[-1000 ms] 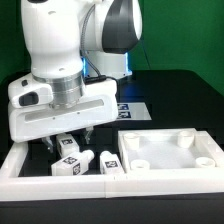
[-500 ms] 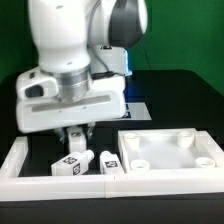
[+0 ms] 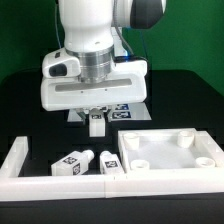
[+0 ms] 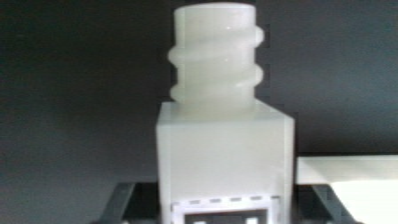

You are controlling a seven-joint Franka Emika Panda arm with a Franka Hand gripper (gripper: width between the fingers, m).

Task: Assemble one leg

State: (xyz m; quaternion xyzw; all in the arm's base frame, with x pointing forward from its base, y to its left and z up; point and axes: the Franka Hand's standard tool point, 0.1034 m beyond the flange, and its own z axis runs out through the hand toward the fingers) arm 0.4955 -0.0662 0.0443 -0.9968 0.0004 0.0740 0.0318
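Observation:
Next, my gripper lets go of the white leg on the black table at the front edge of the marker board (image 3: 97,123).
My gripper (image 3: 97,122) is shut on one white leg (image 3: 97,125) and holds it in the air above the black table, left of the white square panel (image 3: 168,152). In the wrist view the leg (image 4: 221,130) fills the middle, its threaded round end pointing away and a fiducial tag at its near end between my dark fingers (image 4: 139,200). Two more look-alike legs (image 3: 70,163) (image 3: 108,160) lie on the table in front, by the white rail.
A white L-shaped rail (image 3: 20,160) borders the table's front and the exterior view's left. The marker board (image 3: 125,112) lies on the table behind my gripper. A green wall stands at the back.
My gripper rose from the group of legs by the rail and moved toward the exterior view's right and back, carrying one leg with it. Two legs stay on the table.

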